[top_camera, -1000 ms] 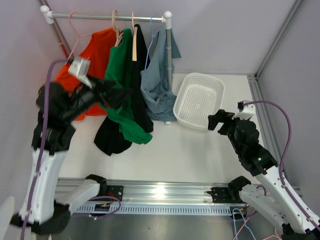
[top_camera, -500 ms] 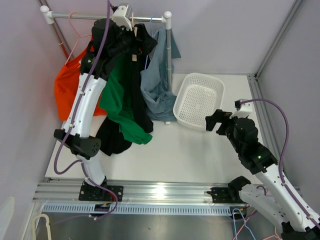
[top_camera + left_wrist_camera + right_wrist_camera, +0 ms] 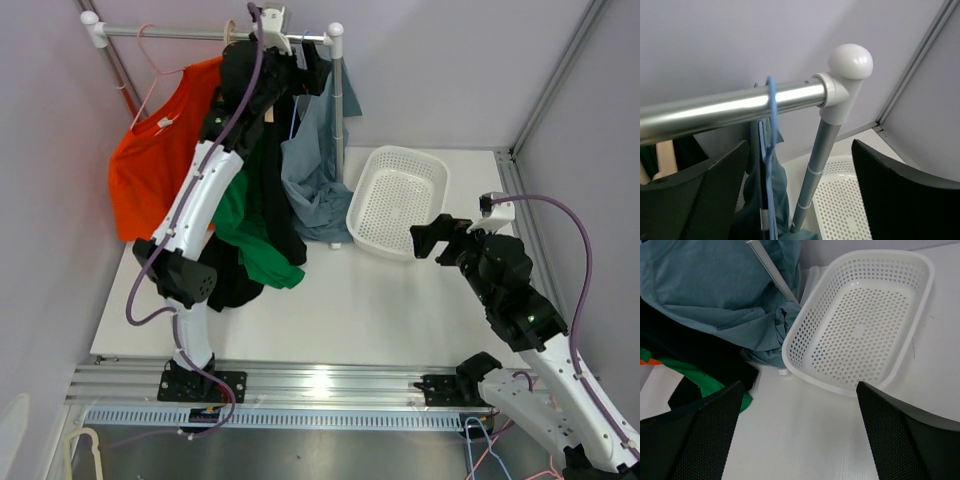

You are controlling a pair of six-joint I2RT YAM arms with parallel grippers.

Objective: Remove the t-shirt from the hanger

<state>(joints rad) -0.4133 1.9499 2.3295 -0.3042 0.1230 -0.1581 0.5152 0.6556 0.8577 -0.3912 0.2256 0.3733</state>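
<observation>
The rack post and the hook of the blue hanger both stand between the left gripper's fingers, so the robot should shift it and close on just the hook [image 3: 769, 154] below the rail.
Four t-shirts hang on a metal rail [image 3: 170, 33]: an orange one [image 3: 155, 160] on a pink hanger, a green one [image 3: 245, 225], a black one [image 3: 278, 195], and a blue-grey one [image 3: 312, 180] on a blue hanger [image 3: 771, 115]. My left gripper [image 3: 312, 70] is raised to the rail's right end. It is open and empty [image 3: 800, 200], with the blue hanger's hook and the rack post [image 3: 822, 160] between its fingers' line of sight. My right gripper [image 3: 432, 240] is open and empty [image 3: 800, 435], well above the table just in front of the basket.
A white perforated basket [image 3: 397, 200] sits on the table right of the rack post, also in the right wrist view [image 3: 860, 320]. The shirts' lower ends pile on the table [image 3: 700, 375]. The booth walls stand close behind and beside the rack.
My left arm swung back and to the right, to the rail's right end by the blue hanger. The orange shirt stayed in place. The right arm barely moved.
</observation>
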